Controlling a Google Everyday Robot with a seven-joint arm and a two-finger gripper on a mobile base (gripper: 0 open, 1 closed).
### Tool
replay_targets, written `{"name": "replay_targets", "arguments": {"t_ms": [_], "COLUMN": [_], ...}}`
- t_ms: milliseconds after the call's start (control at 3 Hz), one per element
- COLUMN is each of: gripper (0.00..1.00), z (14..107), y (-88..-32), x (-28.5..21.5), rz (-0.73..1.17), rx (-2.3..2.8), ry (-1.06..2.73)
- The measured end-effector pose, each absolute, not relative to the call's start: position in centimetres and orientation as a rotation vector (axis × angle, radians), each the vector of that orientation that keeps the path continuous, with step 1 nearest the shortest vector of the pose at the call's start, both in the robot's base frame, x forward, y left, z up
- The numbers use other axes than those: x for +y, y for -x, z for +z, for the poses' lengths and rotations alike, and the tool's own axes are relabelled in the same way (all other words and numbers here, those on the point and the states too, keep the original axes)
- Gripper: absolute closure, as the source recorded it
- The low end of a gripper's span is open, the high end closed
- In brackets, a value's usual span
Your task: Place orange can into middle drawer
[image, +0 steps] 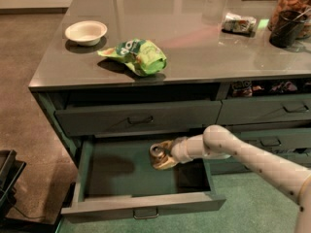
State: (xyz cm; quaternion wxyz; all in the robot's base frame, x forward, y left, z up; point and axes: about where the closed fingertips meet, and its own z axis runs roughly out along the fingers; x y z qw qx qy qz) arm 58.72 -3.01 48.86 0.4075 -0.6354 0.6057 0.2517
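Note:
The robot's gripper will release the orange can on the middle of the open drawer's green bottom (155,166). The can is now tilted and still held well above that bottom, so it's too early to let go.
The middle drawer (141,205) is pulled open below the counter, and its green inside shows. My gripper (163,157) reaches in from the right, over the drawer's right half, and is shut on the orange can (158,152). The can lies tilted with its silver top facing left. I cannot tell how high it is held or whether it touches the drawer floor.
On the grey counter (194,57) lie a green snack bag (138,55), a white bowl (86,32), a foil packet (238,23) and a dark jar (291,16) at the far right. Shut drawers (138,118) sit above and to the right. A dark object (7,178) stands at the left.

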Motion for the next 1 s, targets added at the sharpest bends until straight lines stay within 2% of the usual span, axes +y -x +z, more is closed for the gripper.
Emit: {"name": "replay_targets", "arguments": {"t_ms": [1000], "gripper": [1.00], "z": [40.0], "y": [-59.3], "x": [-0.6], "rz": [0.728], "rx": [1.547], "ry": [1.581]}}
